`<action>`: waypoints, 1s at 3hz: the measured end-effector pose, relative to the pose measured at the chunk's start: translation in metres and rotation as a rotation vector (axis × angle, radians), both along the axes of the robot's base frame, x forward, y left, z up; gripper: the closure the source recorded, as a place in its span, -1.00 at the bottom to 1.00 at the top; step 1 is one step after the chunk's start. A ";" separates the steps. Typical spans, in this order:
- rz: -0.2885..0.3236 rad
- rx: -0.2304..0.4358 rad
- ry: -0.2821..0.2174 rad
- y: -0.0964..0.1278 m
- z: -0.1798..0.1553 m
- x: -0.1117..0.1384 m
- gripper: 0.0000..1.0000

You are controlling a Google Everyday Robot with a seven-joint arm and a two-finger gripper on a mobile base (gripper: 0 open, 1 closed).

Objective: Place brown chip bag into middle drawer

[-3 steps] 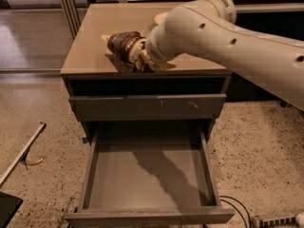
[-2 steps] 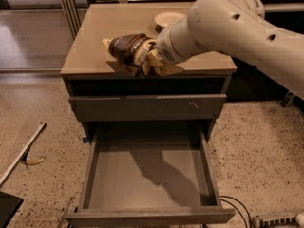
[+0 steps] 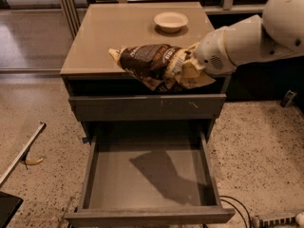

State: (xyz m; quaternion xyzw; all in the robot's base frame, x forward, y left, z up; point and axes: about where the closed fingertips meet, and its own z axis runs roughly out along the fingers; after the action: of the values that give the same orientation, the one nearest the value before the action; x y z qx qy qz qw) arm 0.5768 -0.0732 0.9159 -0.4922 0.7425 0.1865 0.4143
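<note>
The brown chip bag, now hanging above the open drawer, will be released by my gripper on the middle drawer's grey bottom (image 3: 156, 176), about halfway between the drawer's sides.
The brown chip bag (image 3: 154, 65), dark brown with cream patches, hangs in the air in front of the cabinet's front edge, above the open drawer. My gripper (image 3: 190, 69) is shut on the bag's right end, coming in from the right on the white arm (image 3: 247, 39). The middle drawer (image 3: 149, 175) is pulled out wide below, its flat grey floor bare, with the bag's shadow on it. Above it is the shut grey drawer front with pale scratch marks (image 3: 147, 107).
A white bowl (image 3: 171, 20) stands at the back of the tan cabinet top (image 3: 114, 37). A metal bar (image 3: 21, 153) leans at the left over the speckled floor. Cables (image 3: 237, 210) lie at the lower right.
The gripper has lifted the chip bag off the cabinet top and carried it forward and right, out over the open drawer. The arm has drawn back to the right, uncovering the bowl.
</note>
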 end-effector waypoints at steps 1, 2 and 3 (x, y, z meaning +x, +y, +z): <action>0.156 0.013 0.028 -0.035 -0.027 -0.023 1.00; 0.341 -0.041 0.117 -0.048 -0.088 -0.047 1.00; 0.472 -0.095 0.248 -0.041 -0.164 -0.062 1.00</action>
State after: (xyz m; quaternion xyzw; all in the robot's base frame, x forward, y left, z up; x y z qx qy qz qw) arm 0.5145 -0.1141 0.7518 -0.6438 0.6603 0.3016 0.2418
